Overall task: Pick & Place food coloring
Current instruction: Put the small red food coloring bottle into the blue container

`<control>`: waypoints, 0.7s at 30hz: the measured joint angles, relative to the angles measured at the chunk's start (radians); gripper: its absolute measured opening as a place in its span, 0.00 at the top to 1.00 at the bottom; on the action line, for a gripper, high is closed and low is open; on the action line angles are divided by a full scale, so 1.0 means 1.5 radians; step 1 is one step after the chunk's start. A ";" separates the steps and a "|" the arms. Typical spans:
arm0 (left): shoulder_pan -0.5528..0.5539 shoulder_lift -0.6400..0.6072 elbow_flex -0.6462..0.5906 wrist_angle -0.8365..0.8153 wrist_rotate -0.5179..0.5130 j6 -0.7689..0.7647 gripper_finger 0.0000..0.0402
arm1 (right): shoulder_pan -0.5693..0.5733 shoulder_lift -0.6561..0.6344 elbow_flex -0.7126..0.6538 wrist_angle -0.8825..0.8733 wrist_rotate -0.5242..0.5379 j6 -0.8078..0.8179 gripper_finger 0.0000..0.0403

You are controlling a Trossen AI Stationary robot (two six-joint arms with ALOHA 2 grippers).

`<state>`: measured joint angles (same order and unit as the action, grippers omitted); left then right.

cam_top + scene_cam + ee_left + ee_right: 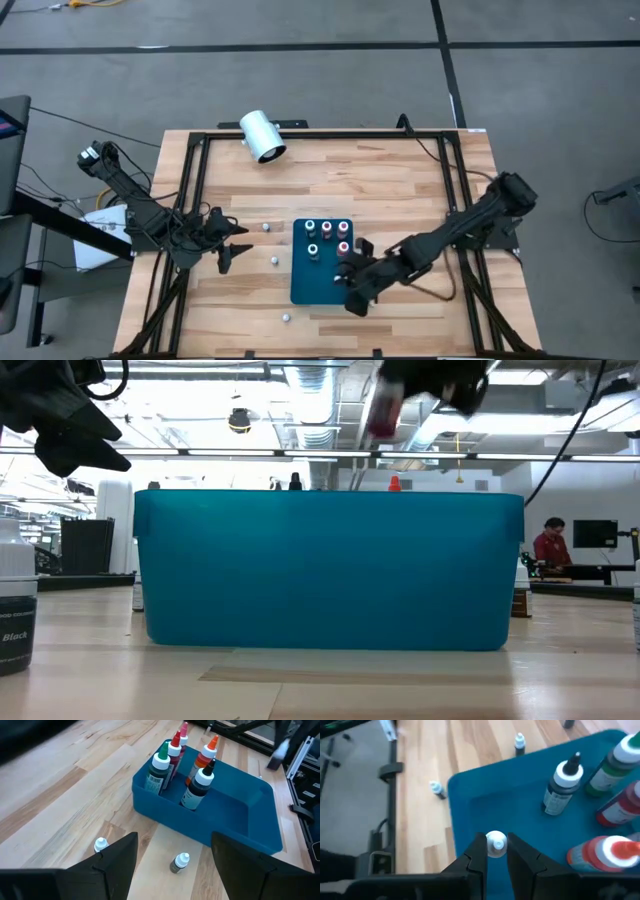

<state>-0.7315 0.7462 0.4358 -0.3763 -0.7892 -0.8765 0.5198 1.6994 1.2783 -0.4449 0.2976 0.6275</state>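
My right gripper will let go of the small bottle on the teal bin's bare bottom [341, 286], between the standing bottles and the near edge.
A teal bin [320, 285] sits mid-table, with several small food coloring bottles [327, 236] standing upright in its far part; in the left wrist view [176, 757] they show red, green, orange and dark. Three more small bottles lie loose on the wood [266, 227], [274, 260], [286, 318]. My right gripper [352, 272] hangs over the bin's right part, shut on a reddish bottle [383, 410]. My left gripper [235, 255] is open, left of the bin above the wood, with two of the loose bottles [180, 862], [100, 845] just ahead of its fingers. My right gripper [496, 845] pinches a small bottle by its white top [496, 841] between its two fingers. The body is hidden below the top in the wrist view. In the low view the reddish body [383, 410] is lifted clear, high above the bin's rim [330, 495], and slightly tilted.
A large white cylinder [263, 137] lies near the table's far edge. Black frame rails [190, 190] run along the table's sides. A dark bottle labelled Black [15, 610] stands close to the low camera. Bare wood lies on either side of the bin. A person [548, 545] sits far behind.
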 joint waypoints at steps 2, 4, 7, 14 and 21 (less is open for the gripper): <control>0.000 0.000 0.000 0.000 0.000 0.003 0.40 | 0.000 0.024 0.000 -0.004 0.015 0.014 0.89; 0.000 0.000 0.000 0.000 0.000 0.004 0.40 | 0.000 0.050 0.000 0.006 0.030 0.029 0.89; 0.000 0.000 0.000 0.000 0.000 0.005 0.40 | -0.001 0.079 0.000 0.001 0.036 0.050 0.89; 0.000 0.000 0.000 -0.007 0.000 0.005 0.40 | 0.012 0.115 0.000 -0.034 0.064 0.107 0.89; 0.000 0.000 0.000 -0.012 -0.001 0.006 0.40 | 0.017 0.115 0.000 -0.092 0.094 0.147 0.88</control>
<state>-0.7319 0.7462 0.4358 -0.3950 -0.7902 -0.8680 0.5453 1.8717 1.2778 -0.5826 0.4390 0.8475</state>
